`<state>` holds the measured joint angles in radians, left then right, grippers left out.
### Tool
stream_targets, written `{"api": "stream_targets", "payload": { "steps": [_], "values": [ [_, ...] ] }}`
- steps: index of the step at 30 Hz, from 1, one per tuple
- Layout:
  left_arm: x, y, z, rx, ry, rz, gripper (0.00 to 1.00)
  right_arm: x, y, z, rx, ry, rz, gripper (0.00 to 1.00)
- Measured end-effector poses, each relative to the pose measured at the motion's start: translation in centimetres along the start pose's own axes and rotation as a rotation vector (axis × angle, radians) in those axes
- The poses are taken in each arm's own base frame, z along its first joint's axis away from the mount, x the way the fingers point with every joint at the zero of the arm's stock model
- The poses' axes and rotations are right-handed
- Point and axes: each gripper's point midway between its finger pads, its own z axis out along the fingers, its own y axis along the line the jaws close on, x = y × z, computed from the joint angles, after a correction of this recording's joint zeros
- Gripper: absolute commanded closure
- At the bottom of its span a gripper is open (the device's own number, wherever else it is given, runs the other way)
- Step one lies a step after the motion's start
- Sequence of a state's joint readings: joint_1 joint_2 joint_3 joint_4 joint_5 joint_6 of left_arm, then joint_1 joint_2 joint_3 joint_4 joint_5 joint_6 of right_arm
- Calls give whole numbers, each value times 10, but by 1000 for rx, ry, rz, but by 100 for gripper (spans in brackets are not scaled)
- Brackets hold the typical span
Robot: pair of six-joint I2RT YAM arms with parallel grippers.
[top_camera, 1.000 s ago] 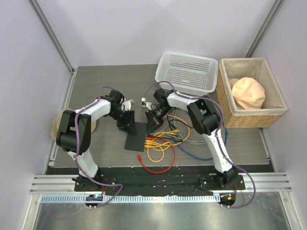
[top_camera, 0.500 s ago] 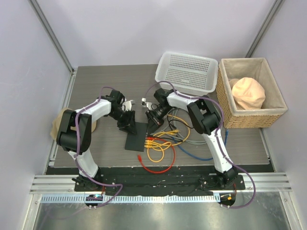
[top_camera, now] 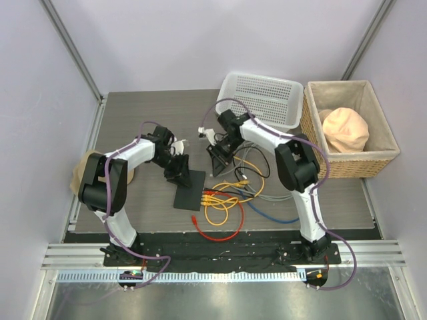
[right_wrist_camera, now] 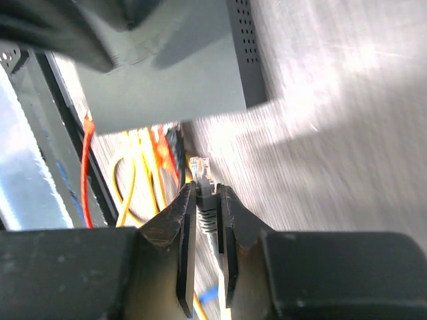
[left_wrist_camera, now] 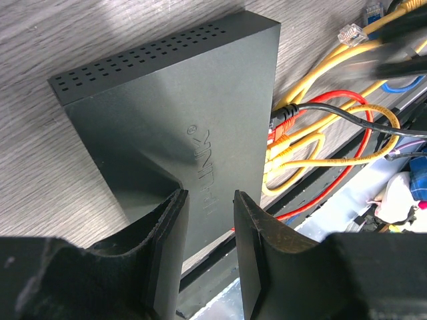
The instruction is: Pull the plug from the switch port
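Observation:
My right gripper needs to let go of the clear plug on the table [top_camera: 241, 146] by the grey and black cable loops, well to the right of the switch.
The switch [top_camera: 189, 190] is a flat matte-black box lying on the table; it also shows in the left wrist view [left_wrist_camera: 173, 113] and the right wrist view [right_wrist_camera: 167, 73]. My left gripper [top_camera: 180, 175] stands over its far end. The jaws [left_wrist_camera: 209, 197] are open, with only the box's top showing between them. My right gripper [top_camera: 218, 162] is shut [right_wrist_camera: 205, 190] on the grey cable's clear plug [right_wrist_camera: 202, 175]. It holds the plug clear of the switch, above the table. Red, yellow and black plugs [left_wrist_camera: 280, 127] sit along the switch's port edge.
Loose yellow cables [top_camera: 220, 203], a red cable [top_camera: 220, 233] and a blue cable [top_camera: 273, 215] lie tangled right of the switch. A white mesh basket [top_camera: 261, 100] stands at the back. A wicker basket [top_camera: 347, 167] holding a peach cloth [top_camera: 345, 130] is at the right.
My right gripper has drawn back from the switch's edge toward the far side, carrying the grey plug with it. The left gripper has stayed put on the switch.

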<state>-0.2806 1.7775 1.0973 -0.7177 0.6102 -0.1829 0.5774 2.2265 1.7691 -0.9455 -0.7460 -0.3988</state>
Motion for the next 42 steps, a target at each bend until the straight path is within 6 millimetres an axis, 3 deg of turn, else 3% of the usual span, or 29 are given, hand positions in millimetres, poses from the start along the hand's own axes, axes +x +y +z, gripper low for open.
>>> {"api": "stream_targets", "payload": {
  "steps": [5,9,13,16,20,22,24,27,31,34,36,38,40,42],
  "values": [
    [0,-1,0,2,0,2,60,-15,4,-57,90,-56,-105,99],
    [0,-1,0,4,0,2,60,-12,-7,-87,163,-55,-122,99],
    [0,-2,1,9,-5,6,60,9,-35,-109,240,-17,-71,99],
    [1,-4,2,15,-11,16,60,31,-64,-135,312,8,-30,99],
    [1,-6,3,19,-18,20,60,73,-99,-161,401,77,11,96],
    [1,-7,4,22,-19,17,60,100,-109,-168,433,128,35,88],
    [1,-7,4,22,-19,17,60,123,-111,-169,447,182,53,67],
    [1,-7,4,22,-19,17,60,134,-106,-166,441,213,72,44],
    [1,-8,4,22,-19,18,59,101,-98,-175,437,126,42,32],
    [0,-8,3,21,-17,24,58,47,-84,-194,437,-34,-21,26],
    [-1,-9,1,13,-18,40,56,10,-62,-207,427,-149,-79,25],
    [-5,-8,-1,-5,-24,61,53,-14,-36,-209,392,-220,-124,26],
    [-10,-5,-5,-40,-40,87,52,-32,-7,-199,331,-256,-167,29],
    [-14,2,-12,-100,-68,121,52,-44,23,-175,246,-255,-213,33]
  ]
}}
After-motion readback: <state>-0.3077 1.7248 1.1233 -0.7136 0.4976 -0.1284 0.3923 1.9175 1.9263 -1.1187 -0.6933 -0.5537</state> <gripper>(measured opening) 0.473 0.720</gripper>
